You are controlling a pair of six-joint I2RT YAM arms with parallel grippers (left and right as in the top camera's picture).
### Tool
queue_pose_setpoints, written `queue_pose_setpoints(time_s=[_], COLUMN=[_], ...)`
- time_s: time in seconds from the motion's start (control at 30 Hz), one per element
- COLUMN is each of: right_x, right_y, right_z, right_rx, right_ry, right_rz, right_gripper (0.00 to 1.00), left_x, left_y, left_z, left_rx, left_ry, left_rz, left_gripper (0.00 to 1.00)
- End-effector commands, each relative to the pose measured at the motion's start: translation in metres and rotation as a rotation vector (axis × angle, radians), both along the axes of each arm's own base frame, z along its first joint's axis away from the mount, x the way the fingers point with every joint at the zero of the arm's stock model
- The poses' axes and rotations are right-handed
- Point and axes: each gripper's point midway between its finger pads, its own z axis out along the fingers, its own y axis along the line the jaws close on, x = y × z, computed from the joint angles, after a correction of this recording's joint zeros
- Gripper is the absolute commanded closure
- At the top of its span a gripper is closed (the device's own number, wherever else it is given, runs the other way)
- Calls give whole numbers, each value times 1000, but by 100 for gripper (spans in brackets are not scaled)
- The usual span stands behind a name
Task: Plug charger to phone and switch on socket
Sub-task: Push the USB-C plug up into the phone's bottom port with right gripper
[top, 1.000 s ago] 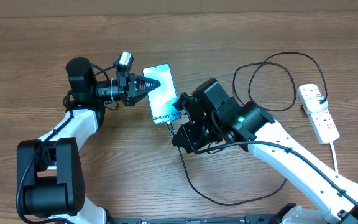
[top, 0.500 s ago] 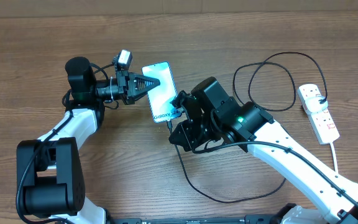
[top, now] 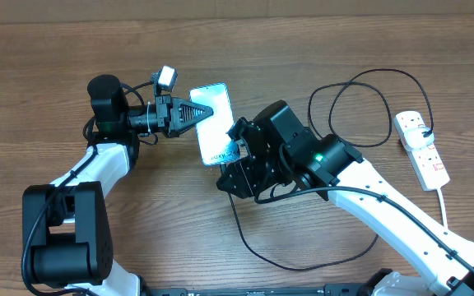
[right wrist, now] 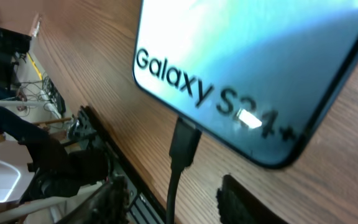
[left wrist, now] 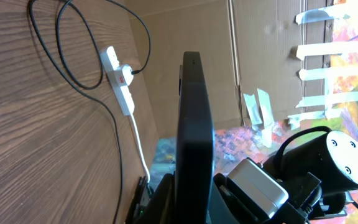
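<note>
It's too early for my right gripper to leave the cable, as the connector is shallow in the phone's end. It needs to pinch the connector's body (right wrist: pixel 184 145) and push it all the way in before switching on the socket.
The phone (top: pixel 219 125) shows its light-blue screen and is pinched at one long edge by my left gripper (top: pixel 200 113), which is shut on it. In the left wrist view the phone (left wrist: pixel 194 124) is a dark edge-on slab between the jaws. The charger's black connector tip (right wrist: pixel 185 140) sits in the phone's (right wrist: pixel 253 56) end below the "Galaxy S24+" text. My right gripper (right wrist: pixel 176 205) is open, its fingers (right wrist: pixel 241 202) either side of the cable without touching it. The charger cable (top: pixel 249 237) loops across the table to the white socket (top: pixel 422 148) at the far right.
The socket (left wrist: pixel 120 78) with red switches, a black plug and a thick white cord lies near the table's right edge. Cable loops (top: pixel 360 107) lie between it and my right arm. Cardboard walls stand behind the table.
My right gripper has opened wider and shifted slightly toward the upper left, still close to the phone. The phone has tipped a little in my left gripper.
</note>
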Motion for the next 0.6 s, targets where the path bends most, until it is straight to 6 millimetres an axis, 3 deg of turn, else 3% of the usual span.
queue_pose_setpoints(time_s=[0.0, 0.23, 0.57], right_x=[3, 23, 27], right_y=[1, -11, -11], right_z=[5, -3, -7], right_rx=[5, -85, -129], right_ry=[-16, -100, -152], right_rz=[-1, -78, -94], right_gripper=[49, 47, 48], left_x=[1, 15, 24], left_y=[-2, -1, 1], left_z=[5, -7, -15], left_rx=[2, 29, 52], left_ry=[-59, 22, 66], left_rz=[-11, 81, 142], left_gripper=[96, 96, 96])
